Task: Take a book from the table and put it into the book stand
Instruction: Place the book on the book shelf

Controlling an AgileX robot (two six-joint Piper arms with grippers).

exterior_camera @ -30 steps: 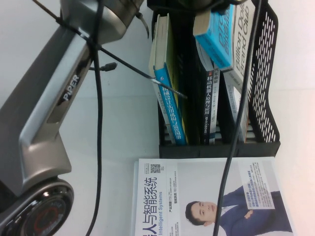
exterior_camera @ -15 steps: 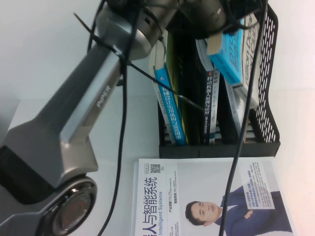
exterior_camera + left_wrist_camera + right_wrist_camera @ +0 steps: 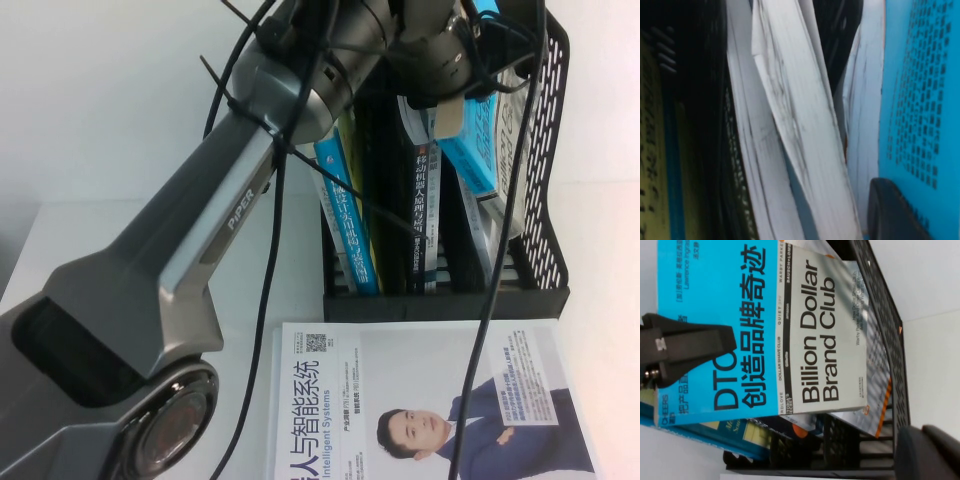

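Observation:
I need to use my left gripper to put the blue and white book down between the thin pale book and the stand's perforated side (image 3: 508, 278).
The blue and white book (image 3: 482, 140), titled "Billion Dollar Brand Club" (image 3: 765, 330), hangs tilted in the rightmost slot of the black book stand (image 3: 540, 230). Its lower part is between the stand's walls. My left gripper (image 3: 452, 70) is shut on the book's upper edge above the stand. One black finger (image 3: 690, 347) lies across the blue half of the cover, and it also shows in the right wrist view (image 3: 890, 210). My right gripper (image 3: 930, 455) is off to the stand's right side, apart from it, and holds nothing that I can see.
A yellow book with a blue spine (image 3: 345, 215) and a black-spined book (image 3: 425, 210) stand in the other slots. A white-cover book showing a man in a blue suit (image 3: 430, 400) lies on the white table (image 3: 100, 150) before the stand. Cables cross the view.
My left arm has swung right and come down. The blue book has sunk from above the stand into the rightmost slot.

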